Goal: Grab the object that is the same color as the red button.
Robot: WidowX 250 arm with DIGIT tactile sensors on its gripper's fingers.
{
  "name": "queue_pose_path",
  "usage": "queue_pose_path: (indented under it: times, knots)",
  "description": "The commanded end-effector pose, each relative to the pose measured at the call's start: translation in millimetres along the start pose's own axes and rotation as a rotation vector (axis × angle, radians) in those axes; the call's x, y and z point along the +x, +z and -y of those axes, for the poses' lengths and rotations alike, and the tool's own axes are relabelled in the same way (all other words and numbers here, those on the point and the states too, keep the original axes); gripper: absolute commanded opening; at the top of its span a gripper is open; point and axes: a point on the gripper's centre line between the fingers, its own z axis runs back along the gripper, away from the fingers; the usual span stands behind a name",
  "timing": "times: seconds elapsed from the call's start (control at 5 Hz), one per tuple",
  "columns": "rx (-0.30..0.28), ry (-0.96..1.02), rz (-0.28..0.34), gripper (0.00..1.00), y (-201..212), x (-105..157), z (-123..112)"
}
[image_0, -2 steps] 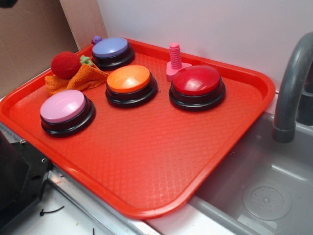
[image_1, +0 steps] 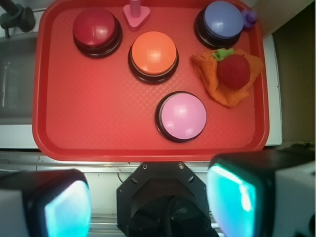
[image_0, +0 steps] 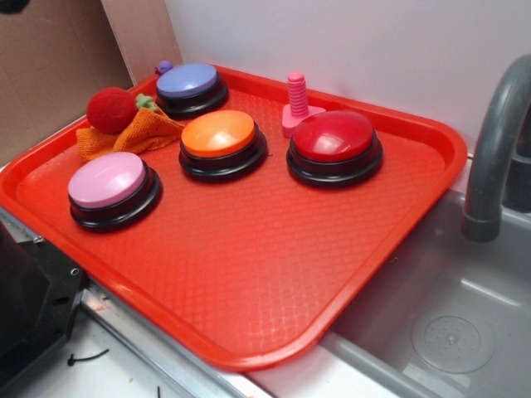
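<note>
Next, I move my gripper to the red plush ball on the orange knitted cloth and close it around its round body (image_0: 111, 111) (image_1: 233, 72), below its green leafy top.
The red plush ball (image_0: 111, 109) with a green leafy top rests on an orange knitted cloth (image_0: 137, 133) at the tray's far left; in the wrist view the ball (image_1: 234, 71) is at upper right. The red button (image_0: 334, 141) on its black base stands at the tray's back right, and at upper left in the wrist view (image_1: 95, 27). My gripper (image_1: 150, 205) is high above the robot base, near the tray's front edge, well short of the ball. It is open and empty, its fingers (image_1: 232, 195) wide apart. It does not show in the exterior view.
On the red tray (image_0: 249, 274) also stand an orange button (image_0: 220, 139), a pink button (image_0: 110, 184), a purple button (image_0: 189, 84) and a pink plastic bolt (image_0: 297, 101). A grey sink (image_0: 448, 323) and faucet (image_0: 494, 149) lie right. Cardboard stands behind left.
</note>
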Motion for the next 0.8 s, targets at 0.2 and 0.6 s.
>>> queue_pose_path:
  times: [0.2, 0.6]
  knots:
    - [0.157, -0.211, 0.018, 1.00, -46.9, 30.6, -64.0]
    - [0.170, -0.159, -0.016, 1.00, -96.4, 60.8, -115.0]
